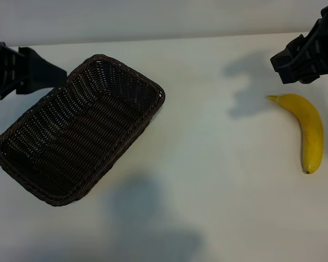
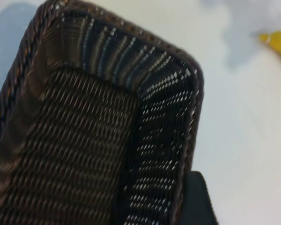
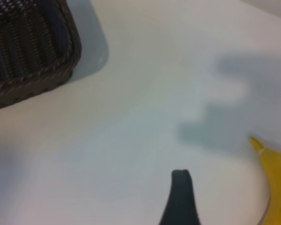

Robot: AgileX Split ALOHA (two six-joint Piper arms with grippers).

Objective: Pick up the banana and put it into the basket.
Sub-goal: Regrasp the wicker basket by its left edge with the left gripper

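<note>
My left gripper is to head for the short side of the basket farthest from the banana, where it will close on the basket's rim (image 1: 12, 172).
The banana (image 1: 310, 130) lies on the white table at the right, bright yellow and curved, its stem tip pointing left. Its stem end also shows in the right wrist view as banana (image 3: 276, 187). The basket (image 1: 22, 164), dark-brown wicker, sits at the left with nothing inside. My right gripper (image 1: 287, 63) hovers just behind the banana's stem end, open and holding nothing; only one black finger (image 3: 180, 199) shows in its wrist view. My left gripper (image 1: 50, 73) hangs over the basket's far left rim, open, with one finger (image 2: 197, 199) outside the basket wall (image 2: 164, 154).
A bare white tabletop (image 1: 218, 164) stretches between basket and banana. Arm shadows fall on it near the banana and at the front.
</note>
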